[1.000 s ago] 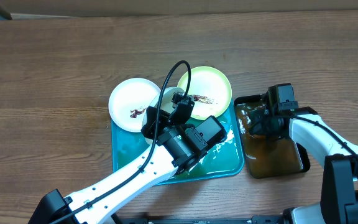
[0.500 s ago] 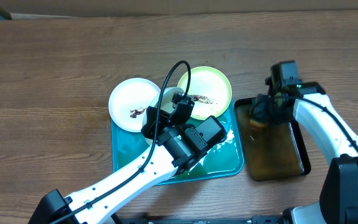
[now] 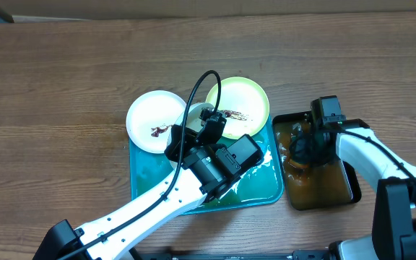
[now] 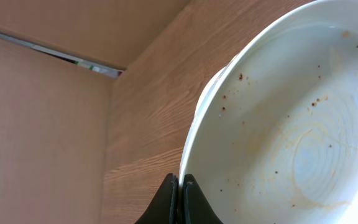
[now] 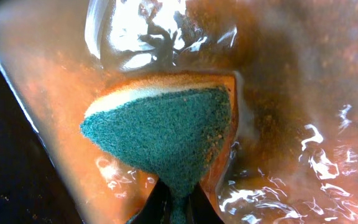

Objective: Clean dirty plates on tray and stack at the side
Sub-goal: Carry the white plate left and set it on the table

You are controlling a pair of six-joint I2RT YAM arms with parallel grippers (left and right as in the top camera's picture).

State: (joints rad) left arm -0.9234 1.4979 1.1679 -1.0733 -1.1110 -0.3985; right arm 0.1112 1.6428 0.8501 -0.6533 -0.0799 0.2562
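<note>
My left gripper should set the speckled white plate down on the bare wooden table (image 3: pixel 83 133), just past the outer side of the smeared white plate.
My left gripper (image 4: pixel 180 184) is shut on the rim of a white plate (image 4: pixel 284 124) with brown specks and a faint ring stain. From overhead this plate (image 3: pixel 194 111) sits at the far edge of the teal tray (image 3: pixel 258 189), mostly under my left arm. A white plate (image 3: pixel 154 120) and a pale green plate (image 3: pixel 238 105), both with dark brown smears, flank it. My right gripper (image 5: pixel 178 200) is shut on a green-faced sponge (image 5: pixel 166 130) and dips it in brown liquid.
The black tray (image 3: pixel 350 175) with brownish liquid stands right of the teal tray, and my right gripper (image 3: pixel 305 146) is over it. Light glares off the wet right side of the teal tray (image 3: pixel 262 160). Bare wooden table surrounds everything.
My right gripper rose toward the far edge of the black tray with the sponge, then came back down into the liquid. My left arm and its plate have not moved.
</note>
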